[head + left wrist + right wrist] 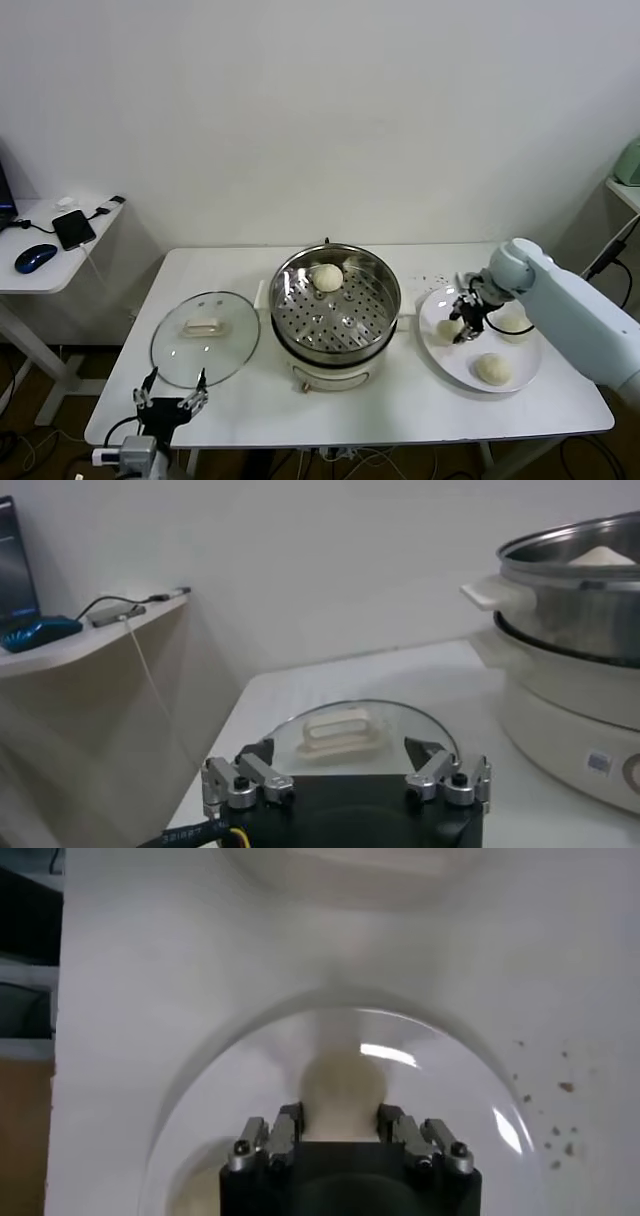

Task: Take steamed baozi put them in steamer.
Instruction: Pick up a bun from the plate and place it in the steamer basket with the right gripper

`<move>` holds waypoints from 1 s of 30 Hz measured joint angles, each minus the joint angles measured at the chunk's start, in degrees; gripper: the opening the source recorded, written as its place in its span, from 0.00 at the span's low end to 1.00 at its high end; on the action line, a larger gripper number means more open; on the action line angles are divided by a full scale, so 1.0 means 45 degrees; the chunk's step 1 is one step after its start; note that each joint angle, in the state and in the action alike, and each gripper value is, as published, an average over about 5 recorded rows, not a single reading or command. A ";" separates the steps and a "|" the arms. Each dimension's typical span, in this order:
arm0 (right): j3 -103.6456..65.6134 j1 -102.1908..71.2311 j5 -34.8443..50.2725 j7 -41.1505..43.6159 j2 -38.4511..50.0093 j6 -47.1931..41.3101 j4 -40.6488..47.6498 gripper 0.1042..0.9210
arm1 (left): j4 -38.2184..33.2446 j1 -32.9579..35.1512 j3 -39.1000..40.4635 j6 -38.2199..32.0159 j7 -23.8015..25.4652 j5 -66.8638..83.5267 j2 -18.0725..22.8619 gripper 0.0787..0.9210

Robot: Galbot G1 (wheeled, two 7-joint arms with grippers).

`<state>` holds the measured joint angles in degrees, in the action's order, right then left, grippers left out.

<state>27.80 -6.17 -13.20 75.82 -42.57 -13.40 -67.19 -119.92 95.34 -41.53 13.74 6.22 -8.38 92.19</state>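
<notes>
I should use my right gripper to set the baozi down on the steamer's tray [295,309] and let go of it there, by the rim nearest the glass lid. The baozi is still down on the plate.
The steamer [385,305] stands mid-table with one steamed baozi [327,277] on its perforated tray; its steel side [580,600] fills the edge of the left wrist view. On the white plate [452,364] at the right lie more baozi [493,369], [516,324]. My right gripper [463,322] is down on the plate, shut on a baozi [343,1088] whose sides sit between the fingers [285,1128]. My left gripper [172,400] hangs open at the table's front left, nothing in it, just short of the glass lid [345,730].
The glass lid [205,337] with a cream handle lies flat left of the steamer. A side desk [40,262] with a phone and a mouse stands at far left. Small crumbs [560,1088] dot the table by the plate.
</notes>
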 measured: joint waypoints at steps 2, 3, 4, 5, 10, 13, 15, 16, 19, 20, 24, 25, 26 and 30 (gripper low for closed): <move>0.0489 0.0685 0.0488 0.0140 0.0293 -0.0142 -0.0222 0.50 | -0.0034 -0.0053 0.0002 0.0012 0.0000 -0.0001 0.0000 0.88; 0.0775 0.1082 0.0768 0.0220 0.0425 -0.0223 -0.0342 0.50 | -0.0060 -0.0083 -0.0001 0.0026 0.0001 0.0000 0.0000 0.88; 0.1084 0.1506 0.1065 0.0301 0.0541 -0.0310 -0.0467 0.50 | -0.0089 -0.0114 -0.0004 0.0045 0.0007 0.0000 0.0000 0.88; 0.1418 0.1945 0.1368 0.0376 0.0635 -0.0403 -0.0592 0.50 | -0.0118 -0.0146 -0.0011 0.0069 0.0017 0.0001 0.0000 0.88; 0.3478 0.4470 0.3025 0.0588 0.0811 -0.1006 -0.1277 0.50 | -0.0198 -0.0326 -0.0078 0.0244 0.0092 -0.0018 0.0000 0.88; 0.4649 0.5905 0.4005 0.0606 0.0650 -0.1503 -0.1672 0.50 | -0.0222 -0.0372 -0.0117 0.0329 0.0115 -0.0062 0.0000 0.88; 0.5266 0.6664 0.4591 0.0592 0.0413 -0.1924 -0.1878 0.50 | -0.0255 -0.0368 -0.0132 0.0344 0.0118 -0.0085 0.0000 0.88; 0.5542 0.6988 0.4868 0.0572 0.0255 -0.2160 -0.1958 0.50 | -0.0274 -0.0364 -0.0140 0.0349 0.0120 -0.0090 0.0000 0.88; 0.6281 0.7760 0.5606 0.0453 -0.0350 -0.2872 -0.2100 0.50 | -0.0329 -0.0368 -0.0152 0.0362 0.0134 -0.0078 0.0000 0.88; 0.6499 0.7962 0.5815 0.0399 -0.0587 -0.3095 -0.2121 0.50 | -0.0341 -0.0374 -0.0150 0.0364 0.0141 -0.0068 0.0000 0.88; 0.7271 0.8517 0.6443 0.0147 -0.1705 -0.3915 -0.2041 0.50 | -0.0351 -0.0420 -0.0152 0.0364 0.0148 -0.0015 0.0000 0.88; 0.7441 0.8597 0.6558 0.0075 -0.2015 -0.4093 -0.1979 0.50 | -0.0350 -0.0432 -0.0154 0.0364 0.0148 -0.0003 0.0000 0.88; 0.7597 0.8655 0.6661 0.0002 -0.2327 -0.4252 -0.1905 0.50 | -0.0349 -0.0443 -0.0158 0.0363 0.0146 0.0005 0.0000 0.88; 0.8186 0.8744 0.7001 -0.0308 -0.3629 -0.4762 -0.1498 0.50 | -0.0347 -0.0462 -0.0193 0.0350 0.0126 0.0012 0.0000 0.88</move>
<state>64.64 33.18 18.30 74.43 -58.91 -34.83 -73.93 -121.48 93.26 -42.40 15.31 6.78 -8.32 92.19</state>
